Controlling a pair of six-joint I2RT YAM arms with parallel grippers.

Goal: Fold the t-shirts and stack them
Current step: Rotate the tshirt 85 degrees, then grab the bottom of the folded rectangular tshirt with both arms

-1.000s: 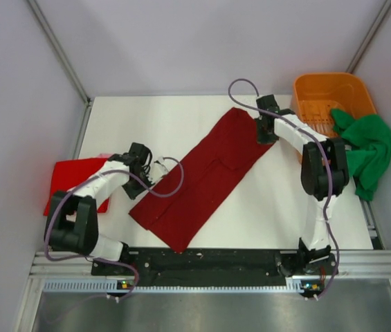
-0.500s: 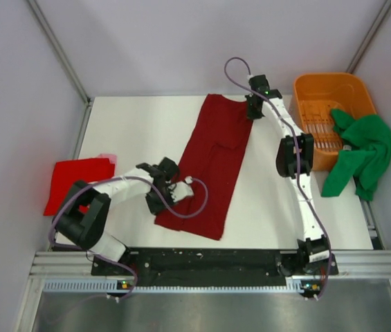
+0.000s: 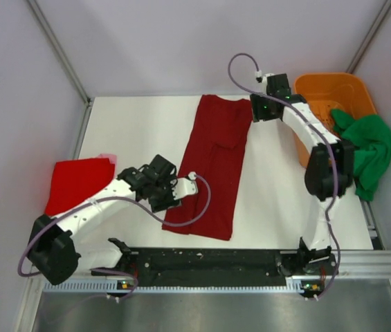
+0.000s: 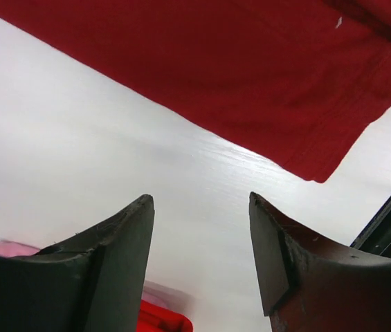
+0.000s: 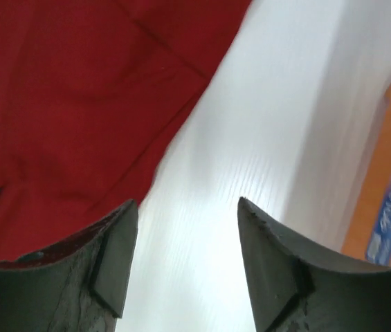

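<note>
I will close my left gripper on the near-end corner [image 3: 165,228] [image 4: 315,178] of the dark maroon t-shirt, on the side that faces the brighter red t-shirt.
The dark maroon t-shirt [image 3: 216,162] lies flat on the white table as a long folded strip running from far to near. My left gripper [image 3: 169,198] is open just left of the shirt's near end, off the cloth; its view shows the maroon t-shirt's hem [image 4: 237,76] beyond the left gripper [image 4: 198,200]. My right gripper [image 3: 256,111] is open beside the far right corner, with the maroon t-shirt [image 5: 77,104] left of the right gripper [image 5: 187,204] and bare table between the fingers. A brighter red t-shirt [image 3: 77,183] lies folded at the left edge. A green t-shirt [image 3: 368,149] hangs over the basket's side.
An orange slotted basket [image 3: 330,90] stands at the far right corner, also showing as the orange basket [image 5: 389,187] in the right wrist view. A pink scrap [image 3: 107,158] peeks out by the brighter red t-shirt. A black rail [image 3: 209,259] runs along the near edge. Walls enclose the table.
The maroon shirt swung from a diagonal to lie lengthways. Both grippers opened and let go of it. The left arm has stretched out and the right gripper shifted slightly right.
</note>
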